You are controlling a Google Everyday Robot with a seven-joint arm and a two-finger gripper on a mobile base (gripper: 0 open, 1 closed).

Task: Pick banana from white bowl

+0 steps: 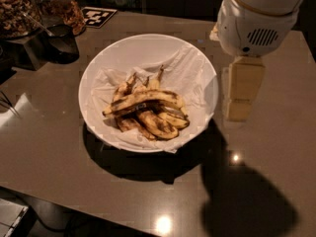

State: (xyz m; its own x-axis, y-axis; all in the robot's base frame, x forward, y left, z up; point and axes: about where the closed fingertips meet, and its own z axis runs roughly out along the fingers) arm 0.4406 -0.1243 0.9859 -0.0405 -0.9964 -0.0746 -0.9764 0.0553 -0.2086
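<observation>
The next move for my gripper is to go to the middle of the long banana [154, 97] that lies crosswise on top of the pile and close there.
The white bowl [95, 68] sits in the middle of the brown table, lined with crumpled white paper. A pile of overripe bananas lies in it. The banana [146, 98], the longest one, yellow with dark streaks, lies crosswise on top of the pile. My gripper [238, 110] hangs from the white arm [256, 19] at the upper right. It points down just outside the bowl's right rim, above the table, and holds nothing that I can see.
A dark cup [62, 44] stands at the back left, beside glass jars of nuts [15, 9]. A black-and-white marker tag [98, 16] lies behind the bowl. The table's front edge runs across the lower left.
</observation>
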